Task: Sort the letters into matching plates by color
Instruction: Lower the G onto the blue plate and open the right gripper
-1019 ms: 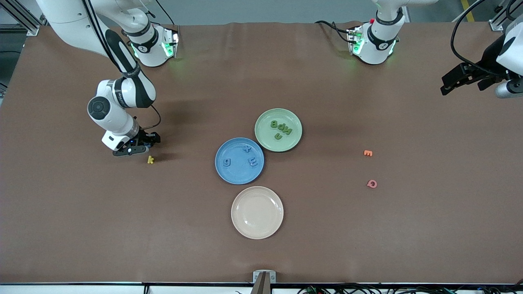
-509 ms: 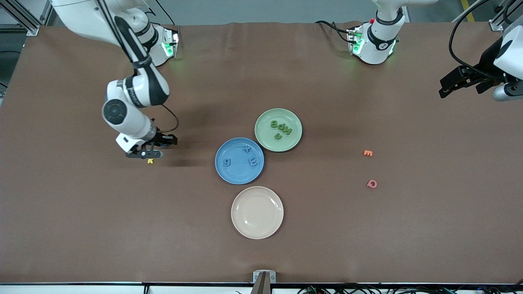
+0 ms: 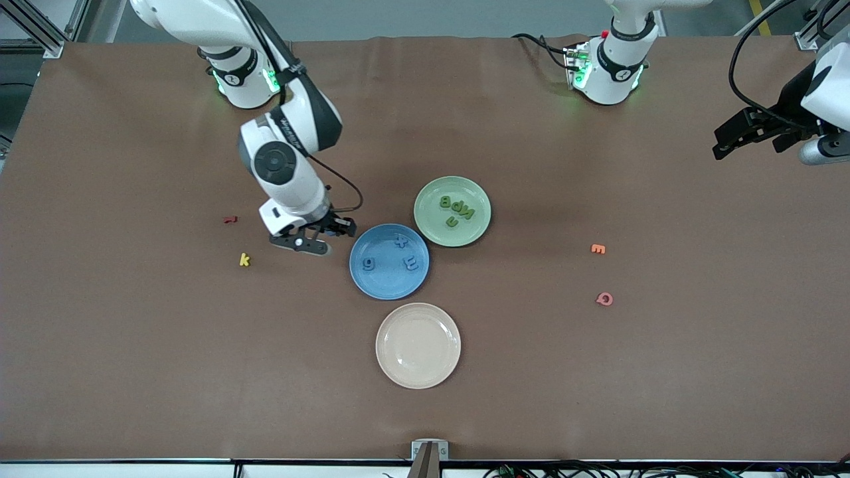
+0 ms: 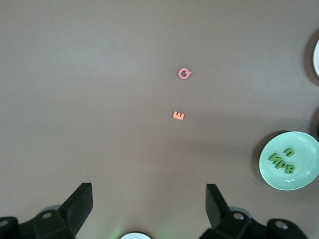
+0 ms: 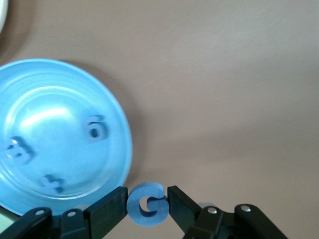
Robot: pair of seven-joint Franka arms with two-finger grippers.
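Note:
I need to use my right gripper to put the blue letter G down on the blue plate [image 3: 388,250] [image 5: 70,161] between the plate's middle and the x-shaped piece.
My right gripper [image 3: 311,240] is shut on a blue foam letter G [image 5: 147,204]. It hangs over the table just beside the rim of the blue plate [image 3: 388,284], toward the right arm's end. The blue plate [image 5: 55,112] holds three blue pieces [image 3: 411,263]. The pale green plate [image 3: 435,229] touches it, farther from the front camera, and holds several green letters [image 3: 457,208]. It also shows in the left wrist view [image 4: 277,174]. My left gripper [image 4: 149,204] is open and empty, and waits raised at the left arm's end [image 3: 730,136].
An empty cream plate [image 3: 418,368] lies nearer the front camera than the blue one. A yellow k [image 3: 244,259] and a small red piece [image 3: 230,219] lie toward the right arm's end. An orange E [image 3: 597,249] and a pink Q [image 3: 604,299] lie toward the left arm's end.
My right arm has swung from beside the yellow k toward the blue plate. The small red piece has come into sight. The left arm has barely moved.

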